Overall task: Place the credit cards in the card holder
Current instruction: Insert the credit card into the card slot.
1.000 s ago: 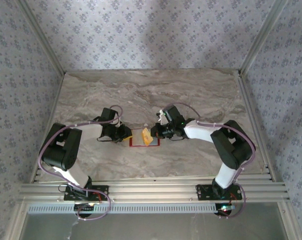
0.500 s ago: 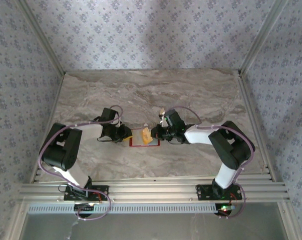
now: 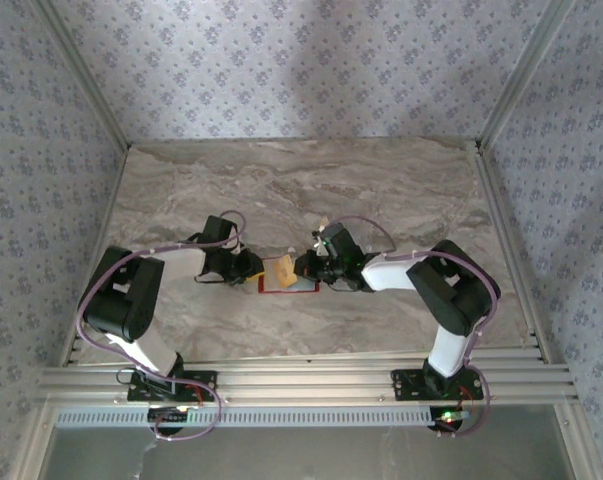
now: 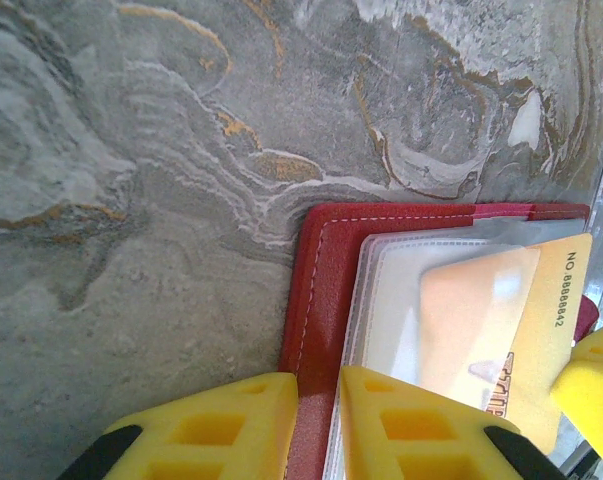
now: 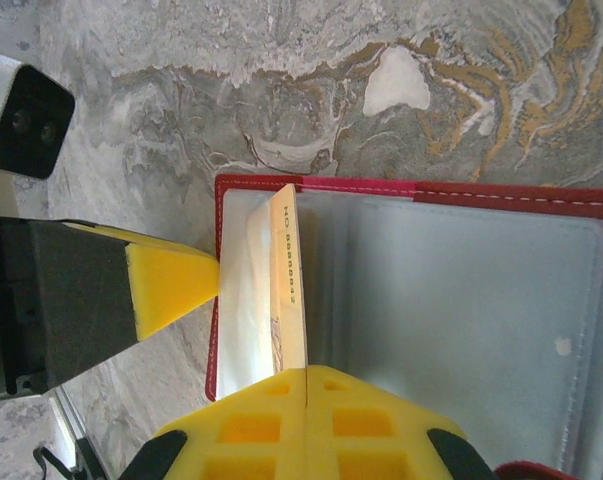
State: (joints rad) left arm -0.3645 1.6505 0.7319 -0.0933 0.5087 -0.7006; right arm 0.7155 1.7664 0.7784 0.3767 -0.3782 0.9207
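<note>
Next, my right gripper releases the tan-yellow credit card in the card holder's clear sleeve [image 3: 278, 275] [image 5: 271, 295] next to my left gripper.
The red card holder [image 3: 299, 287] lies open on the marble table, its pale lining [image 5: 461, 300] facing up. My left gripper [image 4: 319, 420] is part open at the holder's red left edge [image 4: 321, 260], pinning it down. My right gripper [image 5: 307, 372] is shut on a tan-yellow credit card [image 5: 289, 280] standing on edge. The card's far end sits in the clear sleeves [image 4: 401, 300] at the holder's left side. From above, the credit card [image 3: 279, 270] shows between my left gripper [image 3: 253, 268] and my right gripper [image 3: 306, 268]. A yellow fingertip [image 5: 171, 285] of the left gripper touches the holder's left border.
The marble table [image 3: 311, 190] stretches bare behind the two grippers. Patterned walls [image 3: 301, 70] close in the back and sides. An aluminium rail [image 3: 301, 380] runs along the near edge by the arm bases.
My right gripper has moved left with the card, bringing it over the holder's left side and closer to the left gripper. The left gripper has kept still.
</note>
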